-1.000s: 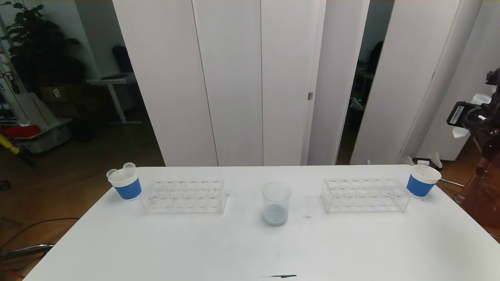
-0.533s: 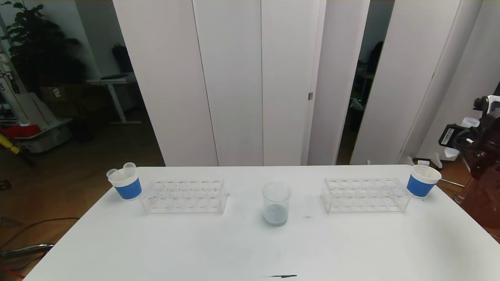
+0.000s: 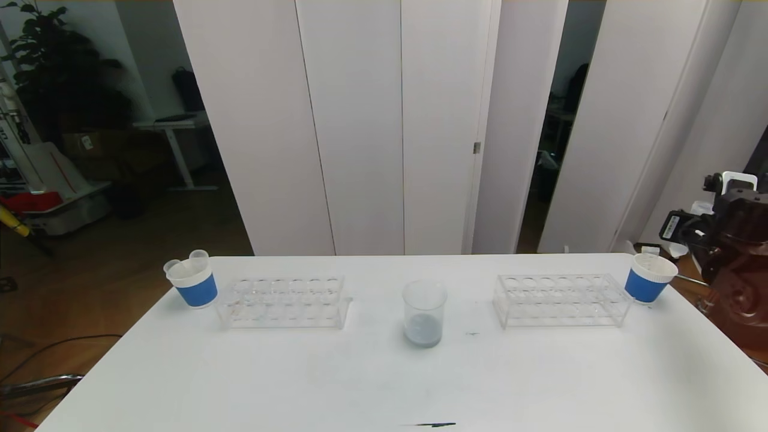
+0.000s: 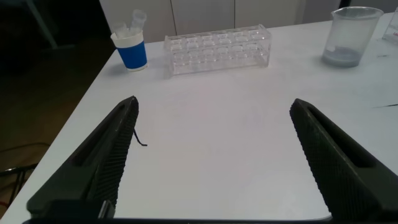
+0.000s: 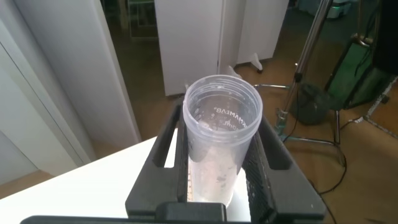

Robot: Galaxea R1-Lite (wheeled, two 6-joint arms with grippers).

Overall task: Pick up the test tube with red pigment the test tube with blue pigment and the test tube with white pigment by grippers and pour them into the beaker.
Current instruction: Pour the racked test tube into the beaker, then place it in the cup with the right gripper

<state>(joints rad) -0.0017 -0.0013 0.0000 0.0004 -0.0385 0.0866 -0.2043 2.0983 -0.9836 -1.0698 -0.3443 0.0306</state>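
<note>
Next, my right gripper lets go of the test tube with milky-white residue inside the blue-and-white paper cup (image 3: pixel 650 265) just below it.
The beaker (image 3: pixel 424 312) stands at the table's middle with pale grey-blue liquid in its bottom; it also shows in the left wrist view (image 4: pixel 351 36). My right gripper (image 3: pixel 687 231) is off the table's right edge, just above and right of the right blue-and-white paper cup (image 3: pixel 650 278). It is shut on a clear test tube with milky-white residue (image 5: pixel 221 146), its open mouth towards the camera. My left gripper (image 4: pixel 214 109) is open and empty, low over the near left part of the table. No tube with blue or red liquid is in view.
Two clear tube racks (image 3: pixel 282 302) (image 3: pixel 561 300) stand empty either side of the beaker. The left paper cup (image 3: pixel 193 282) holds two clear tubes. A camera tripod (image 5: pixel 305 59) stands on the floor beyond the table's right edge.
My right gripper has come down and a little left with the tube, from high at the right edge to just above the right paper cup. Nothing on the table moved.
</note>
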